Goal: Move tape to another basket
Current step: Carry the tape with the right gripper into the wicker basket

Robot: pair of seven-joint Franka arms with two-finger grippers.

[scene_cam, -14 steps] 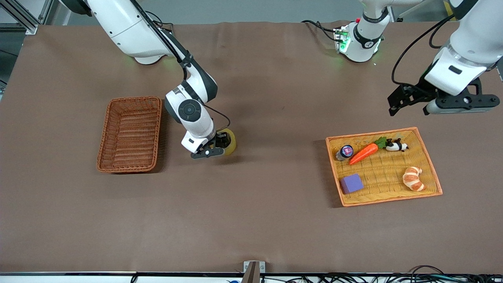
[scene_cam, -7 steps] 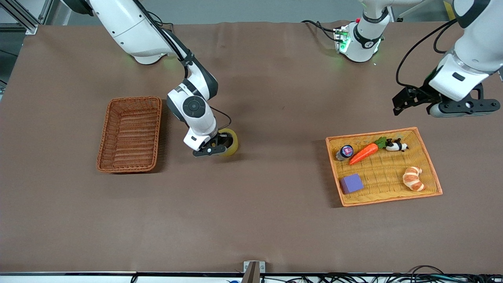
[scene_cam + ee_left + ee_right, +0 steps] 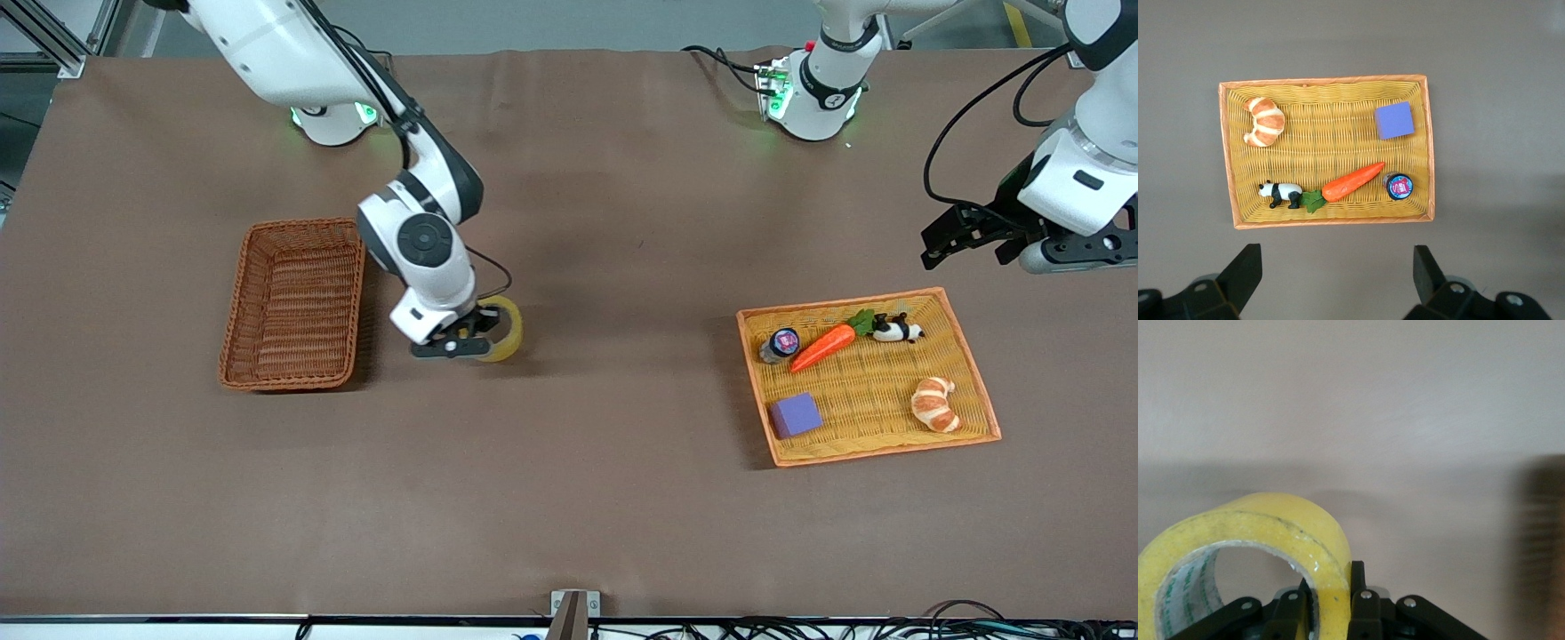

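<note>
Next, my right gripper sets the tape down near the middle of the empty reddish-brown basket (image 3: 300, 313).
My right gripper (image 3: 468, 337) is shut on the tape (image 3: 503, 331), a yellowish ring, and holds it over the bare table between the two baskets. In the right wrist view the tape (image 3: 1258, 547) fills the lower part, its wall pinched between my fingers (image 3: 1358, 587). The reddish-brown basket (image 3: 293, 302) lies on the table at the right arm's end, close beside the gripper, with nothing in it. My left gripper (image 3: 965, 236) is open and empty, in the air near the yellow tray. Its fingers (image 3: 1245, 273) show wide apart in the left wrist view.
The yellow tray with an orange rim (image 3: 973, 382) lies toward the left arm's end. It holds a carrot (image 3: 822, 347), a panda (image 3: 898, 331), a croissant (image 3: 935, 404), a purple block (image 3: 795, 414) and a small jar (image 3: 781, 343). The tray (image 3: 1229, 153) also shows in the left wrist view.
My right gripper has moved with the tape toward the reddish-brown basket. My left arm has drawn away toward its end of the table.
</note>
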